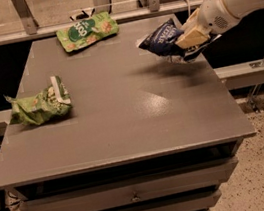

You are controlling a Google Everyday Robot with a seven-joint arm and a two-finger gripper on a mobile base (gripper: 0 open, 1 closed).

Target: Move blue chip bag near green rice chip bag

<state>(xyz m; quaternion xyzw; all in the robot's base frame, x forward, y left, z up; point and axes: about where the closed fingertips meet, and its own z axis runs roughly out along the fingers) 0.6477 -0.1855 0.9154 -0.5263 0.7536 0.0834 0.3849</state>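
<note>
The robot's gripper should put the blue chip bag down at the table's far edge [130, 21], close beside the green rice chip bag.
The blue chip bag [164, 40] is dark navy with white lettering and hangs in the air above the table's right side. My gripper [190, 39] is shut on its right end and holds it clear of the tabletop. The green rice chip bag [87, 30] is flat and light green with a dark round logo, and lies at the table's far edge, left of the blue bag with a gap between them.
A wrinkly lumpy green bag with a white strip [40, 105] lies at the left side of the grey table [124, 119]. Drawers sit below the table's front edge. A rail and glass run behind the table's far edge.
</note>
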